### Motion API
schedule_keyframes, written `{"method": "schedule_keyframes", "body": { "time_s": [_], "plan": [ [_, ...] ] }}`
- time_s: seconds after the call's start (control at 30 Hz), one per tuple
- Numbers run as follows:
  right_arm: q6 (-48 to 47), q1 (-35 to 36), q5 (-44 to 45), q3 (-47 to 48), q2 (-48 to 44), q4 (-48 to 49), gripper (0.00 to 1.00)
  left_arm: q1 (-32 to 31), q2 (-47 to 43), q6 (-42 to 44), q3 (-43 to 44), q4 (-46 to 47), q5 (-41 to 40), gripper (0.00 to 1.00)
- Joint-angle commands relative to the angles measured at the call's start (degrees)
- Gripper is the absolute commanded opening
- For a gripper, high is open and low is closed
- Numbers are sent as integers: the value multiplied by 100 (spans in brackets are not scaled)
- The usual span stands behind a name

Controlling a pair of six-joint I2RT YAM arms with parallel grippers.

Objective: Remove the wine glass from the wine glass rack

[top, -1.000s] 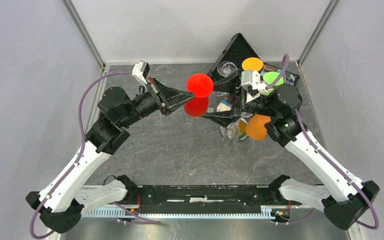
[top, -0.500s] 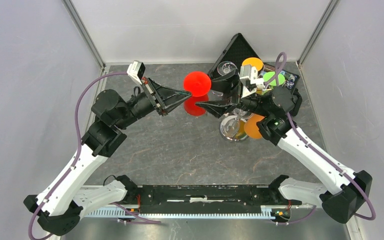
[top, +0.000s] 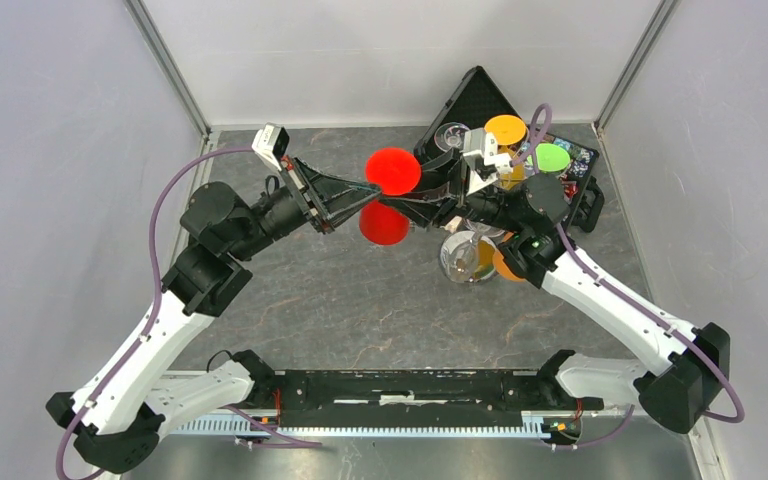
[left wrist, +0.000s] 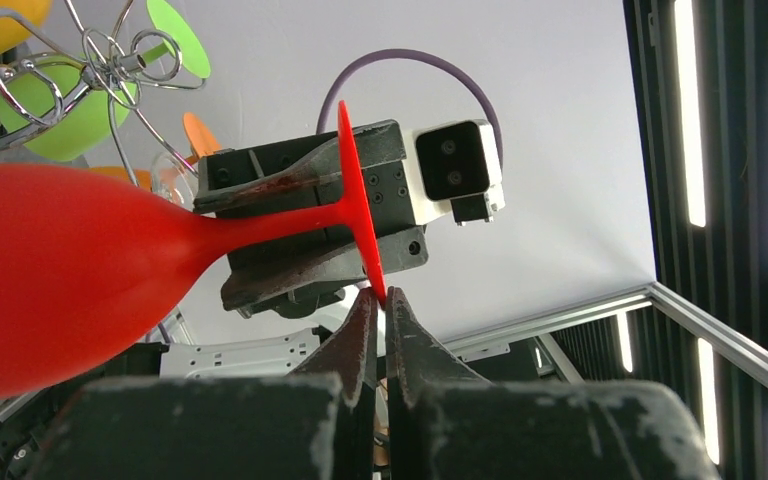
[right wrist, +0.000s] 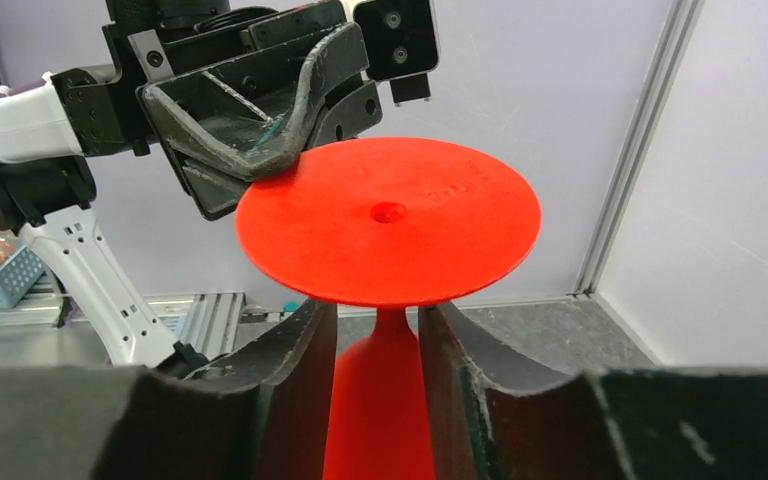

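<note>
My left gripper is holding the wine glass by its foot, bowl down, so my right gripper will hold the stem while my left gripper takes the bowl's rim (top: 384, 241).
A red wine glass (top: 393, 171) hangs in the air left of the wine glass rack (top: 465, 258), foot up and bowl (top: 384, 222) down. My left gripper (top: 374, 189) is shut on the rim of its round foot; in the left wrist view the fingertips (left wrist: 368, 318) pinch the foot's edge and the red bowl (left wrist: 60, 270) fills the left. My right gripper (top: 401, 200) reaches in from the right. In the right wrist view its open jaws (right wrist: 378, 325) straddle the thin stem just under the foot (right wrist: 390, 220), with a small gap on each side.
The rack's silver scroll arms (left wrist: 100, 60) still carry a green glass (top: 550, 157) and orange glasses (top: 506, 128). A black case (top: 475, 100) stands behind the rack in the back corner. Grey walls close in on both sides.
My right arm has shifted slightly left at the red glass, and its jaws have narrowed around the stem. My left gripper stays shut on the foot and has shifted slightly.
</note>
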Motion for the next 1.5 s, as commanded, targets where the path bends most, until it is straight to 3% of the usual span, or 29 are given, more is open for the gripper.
{"method": "schedule_keyframes", "body": {
  "time_s": [0.0, 0.1, 0.37, 0.43, 0.67, 0.8, 1.1, 1.23, 1.37, 1.47],
  "plan": [
    [34, 85, 177, 253, 16, 239, 38, 13, -154, -144, 7, 331, 16, 2],
    [53, 106, 256, 238, -11, 326, 32, 13, -179, -125, 3, 322, 7, 2],
    [460, 156, 521, 132, -44, 819, 1, 13, -217, -84, -40, 322, 7, 2],
    [556, 150, 639, 87, -53, 932, 0, 13, -264, -37, -58, 298, -47, 6],
    [892, 162, 1244, 29, -150, 1197, 0, 13, -575, 513, -68, -166, -602, 69],
    [1085, 165, 1899, 30, -190, 1268, 0, 11, -684, 817, -198, -253, -800, 81],
    [2125, 165, 3605, -21, -343, 1501, 0, 13, -813, 2162, -138, -765, -1215, 94],
    [2752, 165, 3751, -127, -344, 1890, 0, 13, -749, 2340, -199, -613, -1193, 98],
    [3278, 168, 3627, -157, -282, 2191, 0, 13, -529, 2214, -173, 40, -634, 97],
    [3487, 181, 3594, -210, -266, 2315, 0, 13, -483, 1920, -295, 681, -369, 88]
  ]
}}
